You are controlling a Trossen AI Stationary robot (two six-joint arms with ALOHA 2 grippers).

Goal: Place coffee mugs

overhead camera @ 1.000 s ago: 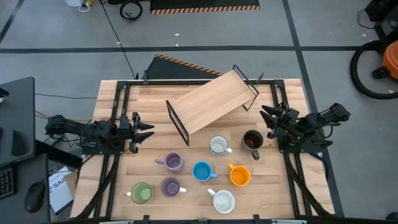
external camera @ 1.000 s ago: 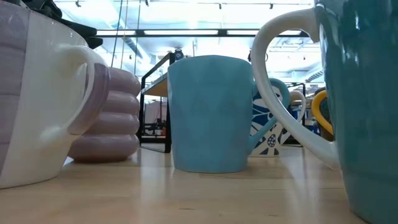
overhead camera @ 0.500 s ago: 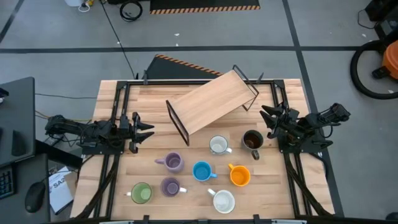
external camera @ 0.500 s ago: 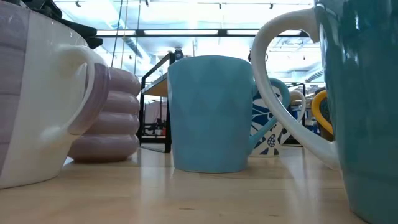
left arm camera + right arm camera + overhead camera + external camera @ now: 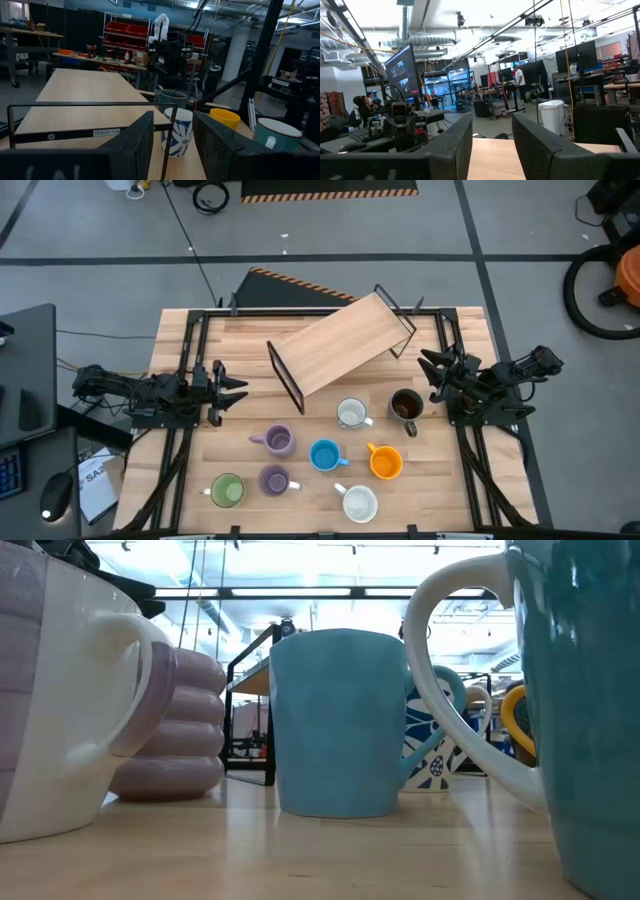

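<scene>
My right gripper needs to go to the dark mug next and close at its handle (image 5: 410, 426), on the dark mug's side toward the orange mug.
Eight mugs stand upright on their bases on the table's near half: a white patterned mug (image 5: 351, 414), a dark mug (image 5: 405, 406), a purple mug (image 5: 278, 441), a blue mug (image 5: 324, 455), an orange mug (image 5: 385, 463), a green mug (image 5: 227, 490), a second purple mug (image 5: 274, 479) and a white mug (image 5: 359, 503). The left gripper (image 5: 236, 390) is open at the table's left side, left of the mugs, touching nothing. At the right side, the right gripper (image 5: 428, 370) is open just beyond the dark mug. The low view shows the blue mug (image 5: 340, 720) close up.
A wooden shelf (image 5: 340, 345) on a black wire frame stands slanted across the table's far middle, between the two grippers. Its frame (image 5: 90, 107) shows in the left part of the left wrist view. Bare wood lies along the near edge and by the table's side rails.
</scene>
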